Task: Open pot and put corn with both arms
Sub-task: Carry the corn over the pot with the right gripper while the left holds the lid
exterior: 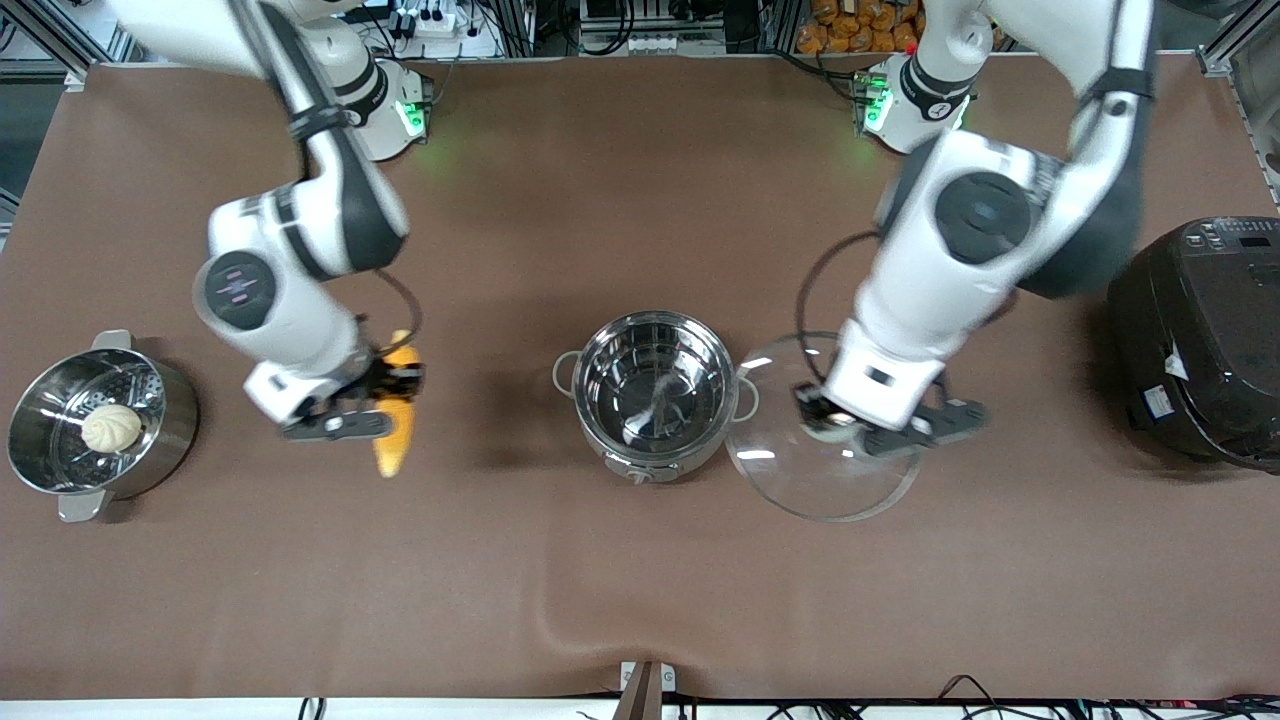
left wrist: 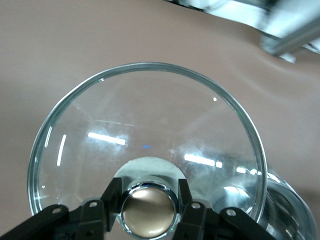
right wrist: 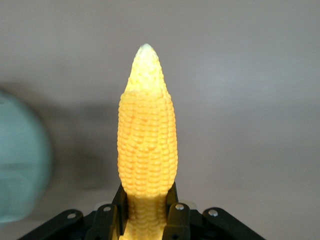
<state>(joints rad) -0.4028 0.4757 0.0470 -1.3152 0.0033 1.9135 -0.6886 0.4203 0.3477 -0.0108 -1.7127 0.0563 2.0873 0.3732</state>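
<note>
The glass lid, now held beside the pot, will go down from my left gripper on the table (exterior: 882,457) between the loop-handled pot and the black cooker.
The steel pot (exterior: 655,392) with wire loop handles stands open and empty at the middle of the table. My left gripper (exterior: 832,422) is shut on the copper-coloured knob (left wrist: 148,212) of the clear glass lid (exterior: 822,470), holding it beside the pot toward the left arm's end; the lid (left wrist: 145,135) fills the left wrist view. My right gripper (exterior: 385,385) is shut on the yellow-orange corn cob (exterior: 395,435), held off the table between the two steel pots. In the right wrist view the corn (right wrist: 147,145) points away from the fingers (right wrist: 176,212).
A steel pot with flat tab handles and perforated insert (exterior: 95,425) holds a pale bun (exterior: 111,428) at the right arm's end. A big black cooker (exterior: 1200,340) stands at the left arm's end.
</note>
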